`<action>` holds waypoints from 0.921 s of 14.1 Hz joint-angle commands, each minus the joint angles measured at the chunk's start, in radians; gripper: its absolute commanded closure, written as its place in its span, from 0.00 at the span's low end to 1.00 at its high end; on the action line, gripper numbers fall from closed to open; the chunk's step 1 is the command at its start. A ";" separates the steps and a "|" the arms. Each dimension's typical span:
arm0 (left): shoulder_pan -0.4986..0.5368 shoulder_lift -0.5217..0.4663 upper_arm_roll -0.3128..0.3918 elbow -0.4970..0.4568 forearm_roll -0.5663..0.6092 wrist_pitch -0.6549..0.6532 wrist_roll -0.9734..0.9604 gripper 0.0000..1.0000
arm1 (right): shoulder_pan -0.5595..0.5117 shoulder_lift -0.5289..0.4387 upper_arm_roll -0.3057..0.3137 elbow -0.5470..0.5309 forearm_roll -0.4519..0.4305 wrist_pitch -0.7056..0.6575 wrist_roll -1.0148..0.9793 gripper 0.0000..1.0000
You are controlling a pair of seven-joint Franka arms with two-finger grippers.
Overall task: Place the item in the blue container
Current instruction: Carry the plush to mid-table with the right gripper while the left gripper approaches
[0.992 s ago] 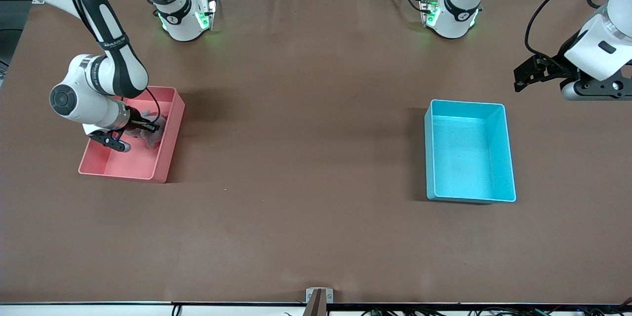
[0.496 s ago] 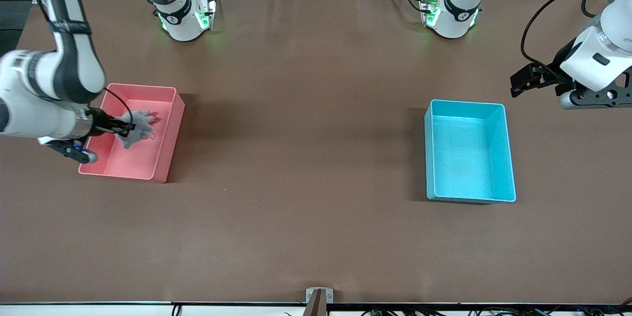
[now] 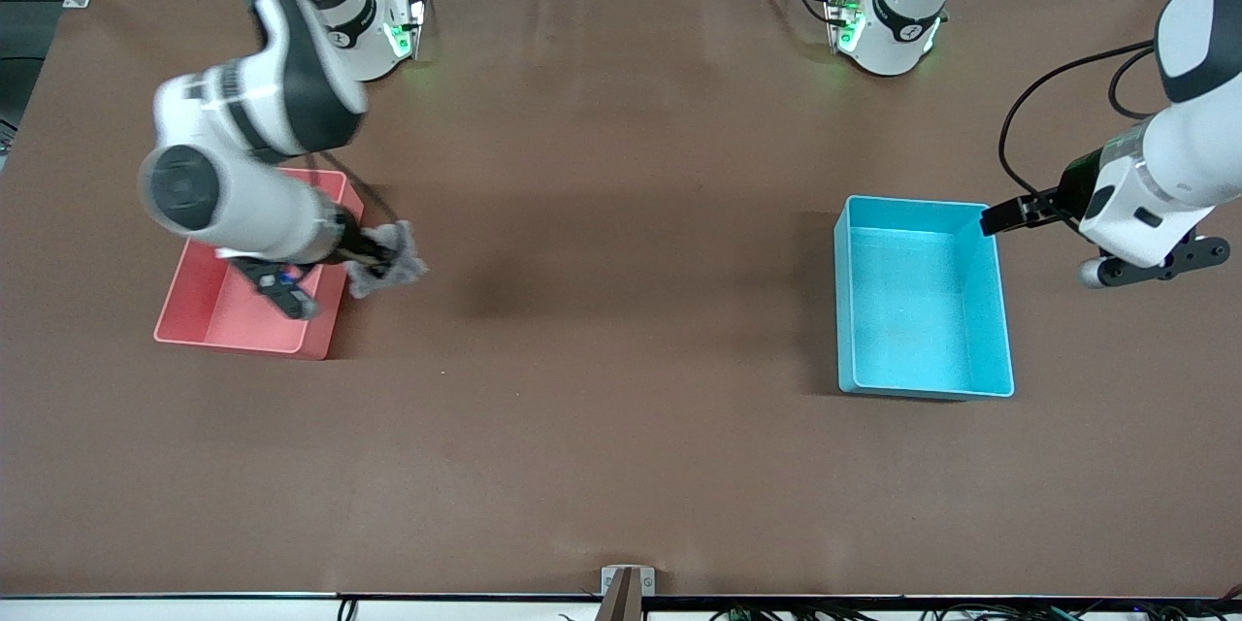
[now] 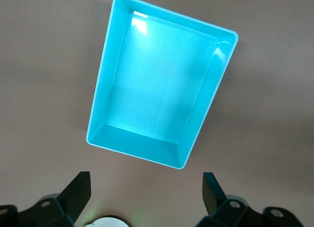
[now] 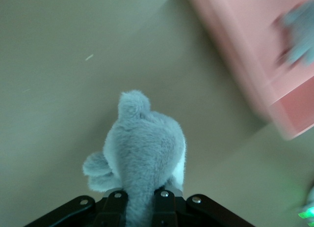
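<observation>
The robot's right gripper needs to let go of the grey plush toy on bare table midway [image 3: 579, 282] between the pink bin and the blue container. The toy now hangs just off the pink bin's wall.
The item, a grey plush toy [image 3: 396, 257] [image 5: 144, 153], hangs in the air above the table, just off the pink bin's wall on the side toward the table's middle. My right gripper [image 3: 374, 257] [image 5: 140, 195] is shut on it, one finger on each side of its body. The blue container [image 3: 842, 310] [image 4: 147, 149] stands with nothing in it toward the left arm's end of the table. My left gripper [image 3: 1004, 213] [image 4: 145, 187] is open with nothing between its fingers. It hovers over bare table beside the container's corner nearest the left arm's base.
The pink bin [image 3: 233, 335] [image 5: 235, 35] stands toward the right arm's end, partly under the right arm. In the right wrist view a blurred grey-blue thing [image 5: 299, 33] lies in it. Brown table stretches between the two bins. Both robot bases [image 3: 883, 19] stand along the table's edge farthest from the front camera.
The right gripper has lifted the plush toy out of the pink bin and carried it past the bin's wall toward the table's middle. The left gripper has moved closer to the blue container.
</observation>
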 commanded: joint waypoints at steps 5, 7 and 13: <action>-0.029 0.007 -0.009 -0.094 -0.151 0.032 -0.116 0.00 | 0.294 0.219 -0.016 0.015 0.029 0.368 0.443 0.98; -0.089 0.048 -0.012 -0.111 -0.152 0.081 -0.211 0.00 | 0.337 0.313 -0.016 0.063 0.021 0.407 0.525 0.95; -0.290 0.187 -0.014 -0.103 -0.155 0.237 -0.657 0.00 | 0.350 0.393 -0.017 0.112 0.018 0.413 0.553 0.00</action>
